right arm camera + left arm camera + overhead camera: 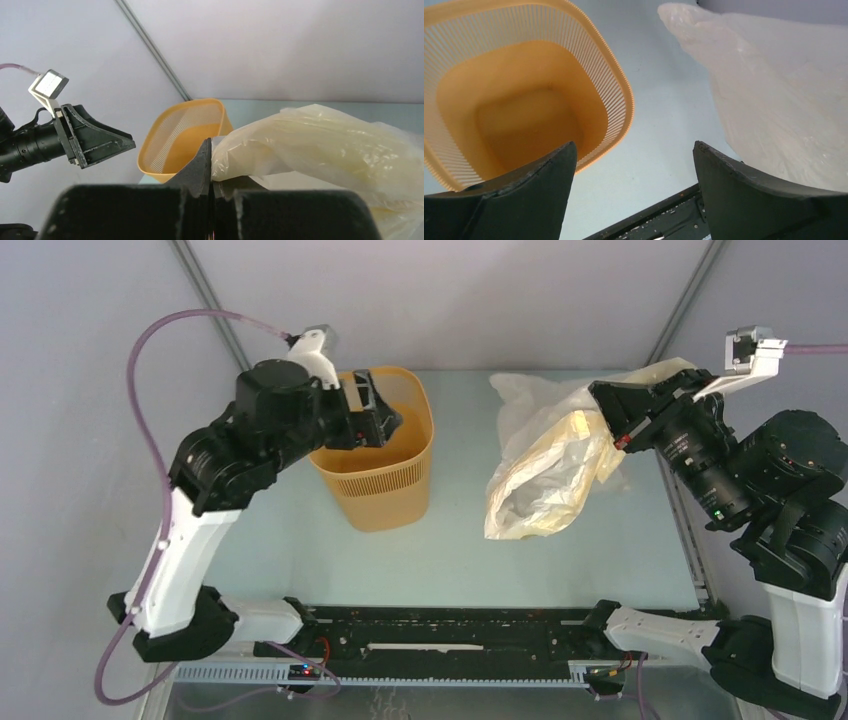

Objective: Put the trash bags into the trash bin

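Observation:
The trash bin is far away from the trash bag, so next the left gripper takes the bin's rim (431,434) and pulls it nearer before the bag goes in.
The yellow-orange trash bin (385,465) stands upright on the table left of centre, open and empty inside (524,120); it also shows in the right wrist view (175,137). The cream-white translucent trash bag (545,455) hangs crumpled to its right, lifted at its upper end. My right gripper (607,412) is shut on a fold of the bag (320,150), and the bag drapes over one finger. My left gripper (385,412) is open and empty above the bin's rim; in its own view (634,150) it hangs over the table beside the bin, with the bag (774,100) to the right.
Grey walls with metal frame posts (205,290) close in the back and sides. A black rail (450,625) runs along the near table edge between the arm bases. A strip of pale table (460,490) separates bin and bag.

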Motion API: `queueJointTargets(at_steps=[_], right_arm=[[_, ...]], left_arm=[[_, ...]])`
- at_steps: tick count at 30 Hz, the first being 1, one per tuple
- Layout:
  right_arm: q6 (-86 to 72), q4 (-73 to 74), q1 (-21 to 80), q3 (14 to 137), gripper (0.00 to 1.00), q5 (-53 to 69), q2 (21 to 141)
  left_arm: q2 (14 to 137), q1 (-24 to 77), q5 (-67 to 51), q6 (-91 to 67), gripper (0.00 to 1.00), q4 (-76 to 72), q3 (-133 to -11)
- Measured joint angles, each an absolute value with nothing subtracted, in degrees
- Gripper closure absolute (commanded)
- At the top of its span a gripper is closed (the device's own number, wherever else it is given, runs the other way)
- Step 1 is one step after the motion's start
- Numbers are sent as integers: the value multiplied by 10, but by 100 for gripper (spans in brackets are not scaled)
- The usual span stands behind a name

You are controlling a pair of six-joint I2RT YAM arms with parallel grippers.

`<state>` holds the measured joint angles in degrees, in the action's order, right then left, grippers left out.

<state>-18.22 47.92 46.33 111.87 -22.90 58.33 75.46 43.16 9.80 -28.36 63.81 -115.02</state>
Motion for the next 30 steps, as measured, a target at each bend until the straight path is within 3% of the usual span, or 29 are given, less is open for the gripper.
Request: queueJointTargets(at_steps=[7, 13, 16, 25, 27, 30], right_arm=[[-220, 472, 465, 1124, 100, -206, 568], [-251, 477, 465, 1124, 100, -210, 519], [-263, 486, 465, 1119, 100, -225, 488], [-276, 510, 465, 1100, 100, -264, 435], [-276, 512, 465, 1100, 100, -267, 436], [-273, 511, 465, 1100, 100, -270, 438]], left_arm=[[772, 442, 120, -300, 11, 608, -1120], [990, 478, 170, -268, 15, 676, -1245], [1060, 497, 202, -260, 29, 711, -1267], [1080, 524, 252, -259, 89, 759, -1268], [1080, 536, 253, -260, 96, 761, -1268], [1080, 554, 249, -271, 99, 761, -1268]])
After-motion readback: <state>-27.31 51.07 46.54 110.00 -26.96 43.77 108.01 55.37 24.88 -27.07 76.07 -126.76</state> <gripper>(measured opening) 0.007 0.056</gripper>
